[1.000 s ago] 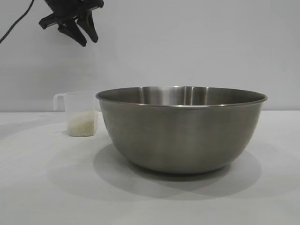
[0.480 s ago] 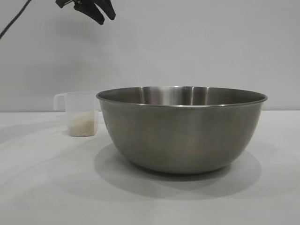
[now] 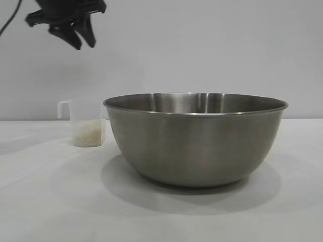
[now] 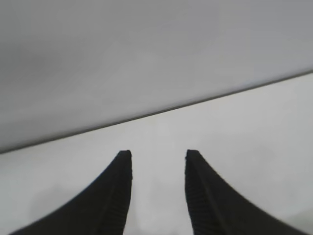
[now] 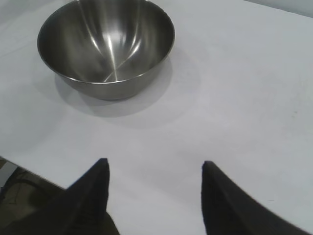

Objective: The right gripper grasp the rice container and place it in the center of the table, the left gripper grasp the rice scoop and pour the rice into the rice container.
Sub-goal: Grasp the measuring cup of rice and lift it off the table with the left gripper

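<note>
The robot's left gripper should next move down to the rice scoop's loop handle (image 3: 59,109) and close there, leaving the clear cup free for pouring.
The rice container (image 3: 196,137), a large steel bowl, stands on the white table (image 3: 45,201) in the middle foreground; it also shows empty in the right wrist view (image 5: 106,46). The rice scoop (image 3: 87,122), a small clear cup with a loop handle, stands behind it to the left with rice (image 3: 89,135) in its bottom. My left gripper (image 3: 83,42) hangs open and empty high above the scoop; its wrist view (image 4: 158,155) shows only table and wall. My right gripper (image 5: 155,164) is open and empty, well back from the bowl, out of the exterior view.
A pale wall rises behind the table. The table's near edge (image 5: 29,169) shows in the right wrist view, with dark floor beyond it. A black cable (image 3: 11,22) hangs at the upper left.
My left gripper rose and swung right half a second ago, and has now come back down and to the left above the scoop. Bowl and scoop have not moved.
</note>
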Controlling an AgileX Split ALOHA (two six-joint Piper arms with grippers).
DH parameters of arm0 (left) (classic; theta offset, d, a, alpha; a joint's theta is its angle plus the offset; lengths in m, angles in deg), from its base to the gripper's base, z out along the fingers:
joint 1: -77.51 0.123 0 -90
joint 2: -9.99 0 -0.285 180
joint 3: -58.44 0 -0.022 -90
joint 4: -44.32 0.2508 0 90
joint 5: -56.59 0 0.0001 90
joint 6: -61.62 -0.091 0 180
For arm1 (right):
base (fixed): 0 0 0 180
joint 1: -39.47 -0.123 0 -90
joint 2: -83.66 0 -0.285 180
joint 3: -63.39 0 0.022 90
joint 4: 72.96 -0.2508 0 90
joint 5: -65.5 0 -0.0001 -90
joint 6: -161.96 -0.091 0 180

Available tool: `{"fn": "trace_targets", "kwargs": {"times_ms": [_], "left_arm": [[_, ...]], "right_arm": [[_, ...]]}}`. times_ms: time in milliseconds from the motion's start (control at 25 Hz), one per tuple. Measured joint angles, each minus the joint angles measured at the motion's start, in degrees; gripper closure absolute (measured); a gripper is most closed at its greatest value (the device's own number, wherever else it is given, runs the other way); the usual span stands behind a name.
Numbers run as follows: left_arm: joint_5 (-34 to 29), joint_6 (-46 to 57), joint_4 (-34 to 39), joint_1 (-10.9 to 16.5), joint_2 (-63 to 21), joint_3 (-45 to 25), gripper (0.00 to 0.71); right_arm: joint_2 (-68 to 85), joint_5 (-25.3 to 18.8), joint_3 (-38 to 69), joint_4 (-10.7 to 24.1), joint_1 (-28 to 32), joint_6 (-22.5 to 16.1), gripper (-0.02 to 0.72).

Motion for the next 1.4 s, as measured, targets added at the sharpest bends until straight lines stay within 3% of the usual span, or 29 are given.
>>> {"fn": "trace_targets", "kwargs": {"times_ms": [200,440,840,960,1160,1400], "left_arm": [[25.37,-0.25,0.1,-4.6,-7.75,-22.08,0.503],[38.35,-0.14,0.3,-8.41,-9.21,-35.75,0.503],[45.36,3.1,0.72,-8.55,-8.78,-45.49,0.503],[51.46,4.62,4.6,-8.55,-5.76,-47.62,0.503],[67.4,6.79,9.93,-8.55,2.53,-49.02,0.503],[70.1,14.44,10.81,-8.55,7.92,-49.04,0.503]], "right_arm": [[0.0,0.0,0.0,0.59,0.0,-1.28,0.29],[0.0,0.0,0.0,0.78,0.0,-1.97,0.29],[0.0,0.0,0.0,0.99,0.0,-2.19,0.29],[0.0,0.0,0.0,0.99,0.0,-2.19,0.29],[0.0,0.0,0.0,1.19,0.0,-2.77,0.29],[0.0,0.0,0.0,1.19,0.0,-2.9,0.29]]}}
